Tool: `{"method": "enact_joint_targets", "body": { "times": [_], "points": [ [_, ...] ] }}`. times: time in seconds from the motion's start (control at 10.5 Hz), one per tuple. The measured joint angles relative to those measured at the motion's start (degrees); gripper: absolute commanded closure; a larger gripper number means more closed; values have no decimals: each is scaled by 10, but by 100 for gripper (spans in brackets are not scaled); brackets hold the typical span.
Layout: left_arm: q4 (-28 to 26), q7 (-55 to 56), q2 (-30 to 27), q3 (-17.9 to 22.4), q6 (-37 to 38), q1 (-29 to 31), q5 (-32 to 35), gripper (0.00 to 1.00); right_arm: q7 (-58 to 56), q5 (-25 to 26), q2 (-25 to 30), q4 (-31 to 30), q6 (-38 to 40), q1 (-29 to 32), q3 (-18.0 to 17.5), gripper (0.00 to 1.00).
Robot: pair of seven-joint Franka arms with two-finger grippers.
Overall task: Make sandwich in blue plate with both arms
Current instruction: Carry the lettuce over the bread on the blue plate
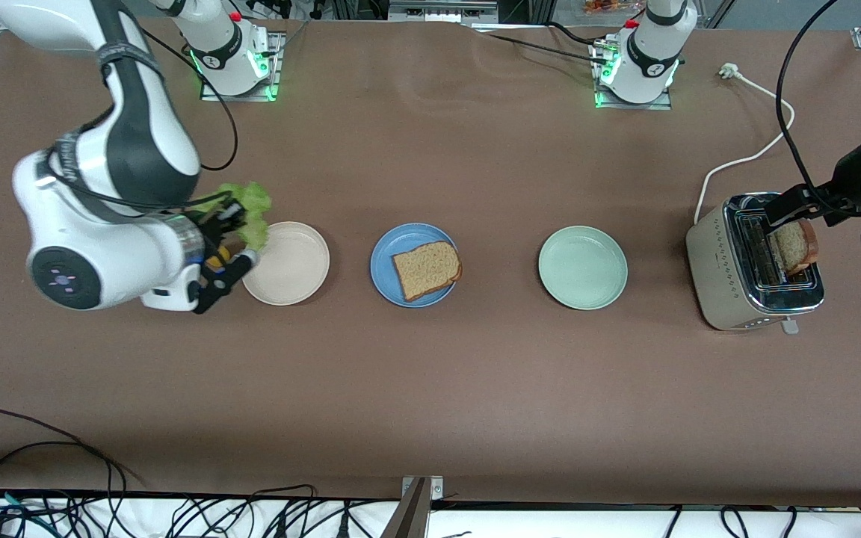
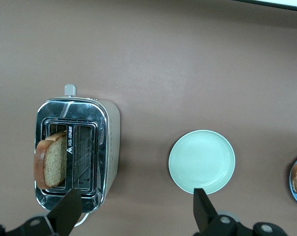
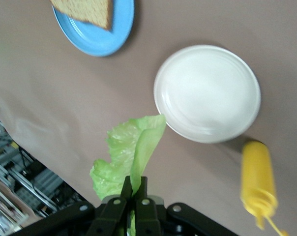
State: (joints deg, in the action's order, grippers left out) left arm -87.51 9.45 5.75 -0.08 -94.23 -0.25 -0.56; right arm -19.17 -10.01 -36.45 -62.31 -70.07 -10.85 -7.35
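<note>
Next, my right gripper sets the green lettuce leaf down on top of the brown bread slice that is on the blue plate [image 1: 421, 281].
The blue plate [image 1: 386, 263] lies mid-table with one brown bread slice [image 1: 427, 270] on it; the right wrist view shows the blue plate [image 3: 97, 42] and its slice [image 3: 87, 10] too. My right gripper [image 3: 133, 184] is shut on a ruffled green lettuce leaf [image 3: 131, 145], held in the air beside the cream plate [image 1: 288, 288]; the front view shows the leaf [image 1: 250, 211] next to the right arm's wrist. My left gripper [image 2: 133, 206] hangs open and empty above the toaster [image 2: 102, 147]. A second bread slice [image 2: 52, 160] stands upright in a toaster slot [image 1: 793, 246].
A mint-green plate [image 1: 582, 267] sits between the blue plate and the toaster [image 1: 714, 261]. A yellow squeeze bottle [image 3: 256, 182] is beside the cream plate [image 3: 207, 93]. The toaster's white cord [image 1: 744, 157] runs toward the left arm's base.
</note>
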Motion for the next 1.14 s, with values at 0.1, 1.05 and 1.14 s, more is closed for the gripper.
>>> {"method": "enact_joint_targets", "body": {
  "times": [0.1,1.05,1.14],
  "points": [
    [0,0,0,0,0,0,0,0,43,-15,-9,-2,-27,-21,-1,100],
    [1,0,0,0,0,0,0,0,220,-96,-155,-13,-373,-176,-2,44],
    [1,0,0,0,0,0,0,0,220,-96,-159,-13,-390,-176,-1,0]
  ]
}}
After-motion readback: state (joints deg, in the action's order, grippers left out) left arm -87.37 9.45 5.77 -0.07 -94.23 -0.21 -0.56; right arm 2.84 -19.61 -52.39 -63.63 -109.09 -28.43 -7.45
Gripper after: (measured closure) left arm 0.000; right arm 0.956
